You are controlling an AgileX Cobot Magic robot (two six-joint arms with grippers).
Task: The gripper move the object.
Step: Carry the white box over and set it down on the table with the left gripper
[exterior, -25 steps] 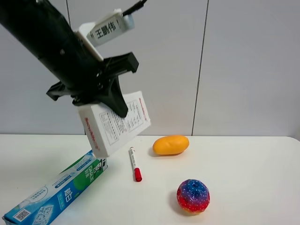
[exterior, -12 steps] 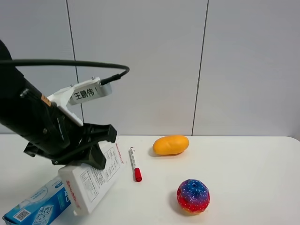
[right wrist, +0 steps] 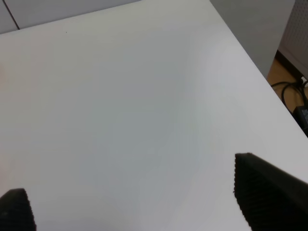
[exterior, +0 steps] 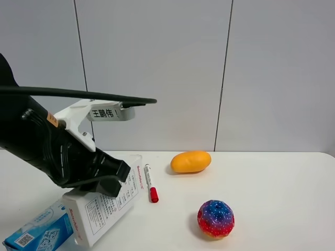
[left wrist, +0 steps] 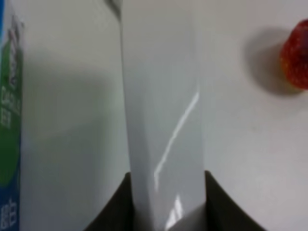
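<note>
Next, I release the white rectangular box from my left gripper on the table (exterior: pixel 126 218) (left wrist: pixel 187 139) between the toothpaste box and the multicoloured ball.
My left gripper (exterior: pixel 111 180), black with a white labelled bracket, is shut on the white rectangular box (exterior: pixel 103 205). The box is tilted and low at the table's front left, right beside the blue-green toothpaste box (exterior: pixel 35 234). I cannot tell whether its lower edge touches the table. In the left wrist view the box (left wrist: pixel 163 110) stands between the two black fingers (left wrist: pixel 118 209). The toothpaste box (left wrist: pixel 8 120) lies alongside it. My right gripper (right wrist: pixel 127 180) is open and empty over bare white table; it does not show in the exterior high view.
A red-capped marker (exterior: pixel 149 183) lies just right of the box. A yellow-orange mango-like fruit (exterior: pixel 190 161) sits behind it. A multicoloured ball (exterior: pixel 215 218) sits front centre and also shows in the left wrist view (left wrist: pixel 296 60). The table's edge (right wrist: pixel 250 53) drops to the floor.
My left gripper has come down and to the left with the white box, from high above the table to just beside the toothpaste box. The other things have not moved.
</note>
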